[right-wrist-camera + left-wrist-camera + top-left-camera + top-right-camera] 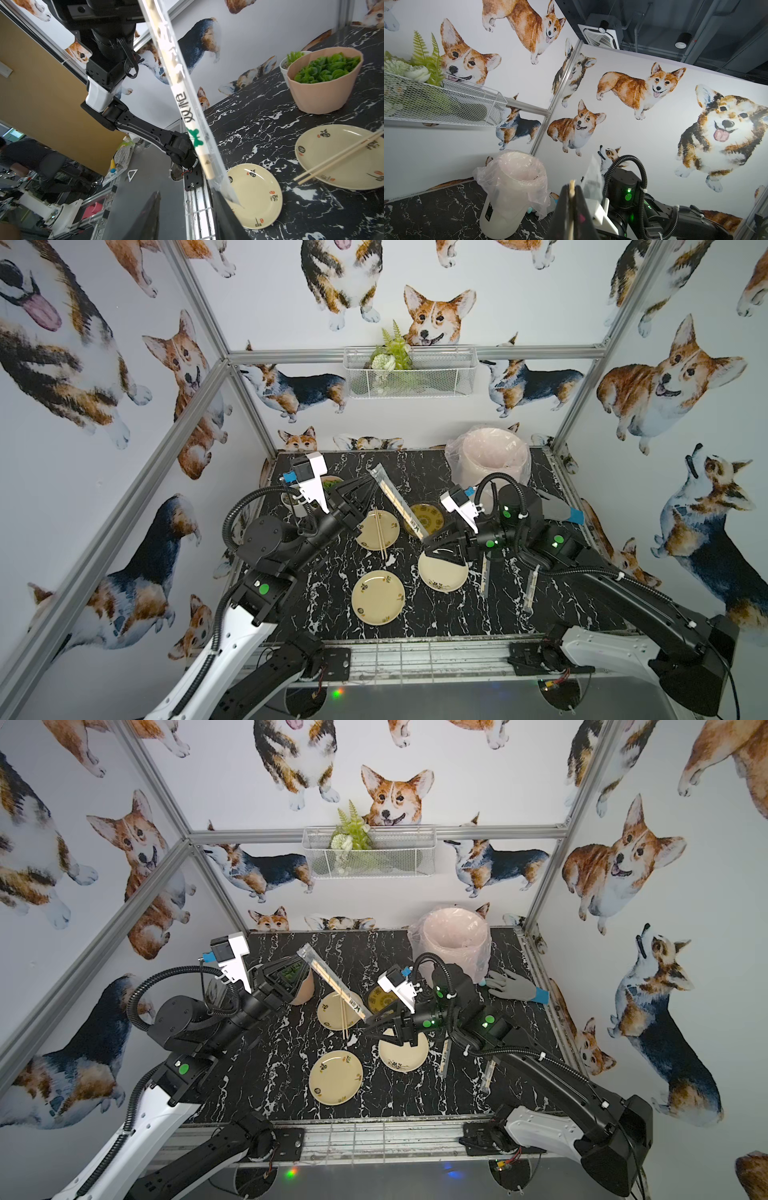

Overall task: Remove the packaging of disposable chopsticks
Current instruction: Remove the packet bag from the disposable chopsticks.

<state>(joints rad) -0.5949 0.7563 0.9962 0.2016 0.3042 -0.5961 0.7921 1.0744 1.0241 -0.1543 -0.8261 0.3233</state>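
Note:
My right gripper's open fingers have the packaging's tail outside them, so my right gripper needs to back off, then close around the wrapped chopsticks' lower end (203, 152).
A pair of disposable chopsticks (401, 508) inside its clear packaging (379, 470) hangs slanted above the plates. My left gripper (375, 486) is shut on the upper end; in the left wrist view a pale stick tip (572, 187) shows between the closed jaws, with a clear flap (591, 176) beside it. My right gripper (427, 548) stands open at the lower end. In the right wrist view the packaging's tail (229, 194) lies against the outside of one finger (222, 209), with nothing between the jaws. A bare pair (379, 533) rests on a plate (388, 519).
Two more wrapped pairs (485, 576) (532, 589) lie on the table at the right. Cream plates (378, 597) (442, 578) and a dark dish (430, 512) sit mid-table. A lined bin (492, 456), a grey glove (557, 508) and a pink pot of greens (324, 83) stand further back.

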